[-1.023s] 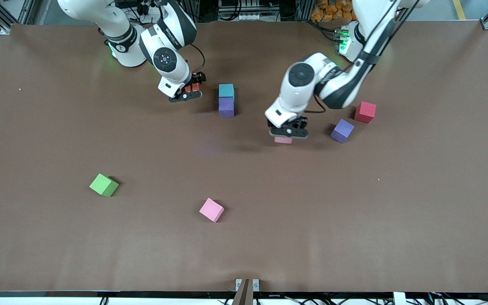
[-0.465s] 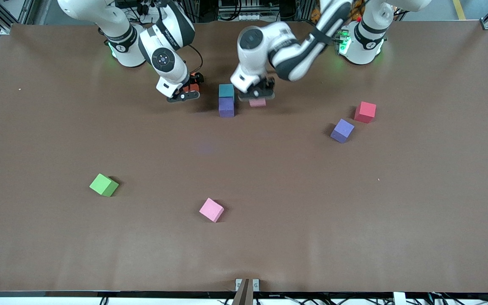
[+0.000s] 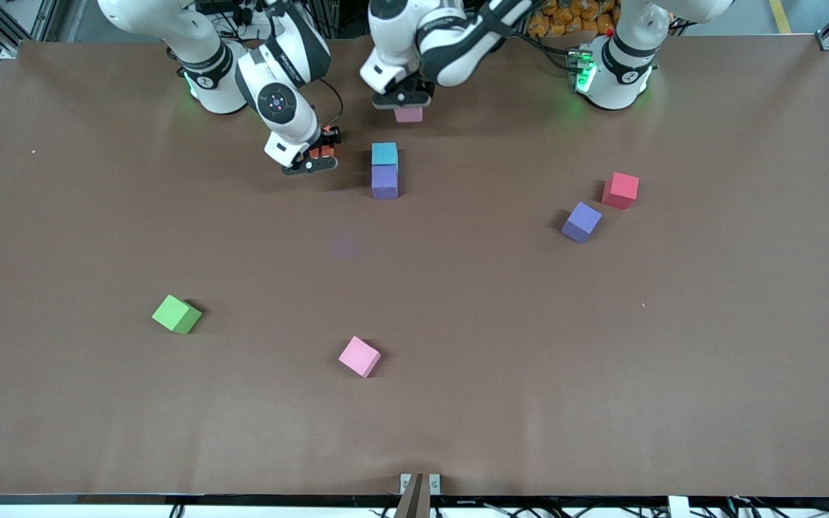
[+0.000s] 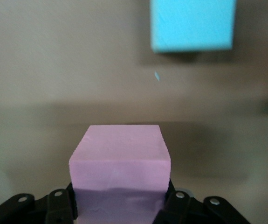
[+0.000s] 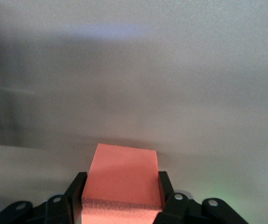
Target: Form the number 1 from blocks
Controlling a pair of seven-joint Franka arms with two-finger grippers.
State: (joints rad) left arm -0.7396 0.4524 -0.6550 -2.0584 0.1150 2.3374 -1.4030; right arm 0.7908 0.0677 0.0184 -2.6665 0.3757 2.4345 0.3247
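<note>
Next, my left gripper sets the pink block against the light blue block's side facing the arms' bases (image 3: 387,133) (image 4: 192,85) and lets go of it there.
A light blue block (image 3: 384,153) and a purple block (image 3: 384,181) lie touching in a short line, the purple one nearer the front camera. My left gripper (image 3: 401,106) is shut on a pink block (image 3: 408,114), over bare table between the light blue block (image 4: 192,25) and the arms' bases. In the left wrist view the pink block (image 4: 120,158) fills the jaws of that gripper (image 4: 120,205). My right gripper (image 3: 316,155) sits low beside the line, shut on the orange block (image 3: 325,149); both fingers (image 5: 77,191) press the orange block (image 5: 122,179). A second purple block (image 3: 581,221) lies toward the left arm's end.
A red cube (image 3: 620,190) sits beside the loose purple block. A green cube (image 3: 176,314) and another pink cube (image 3: 359,356) lie nearer the front camera. The brown table (image 3: 501,345) is wide and bare around them.
The left arm has carried the pink block from beside the loose purple block to just past the light blue one. The right gripper's fingers have come in against the orange block.
</note>
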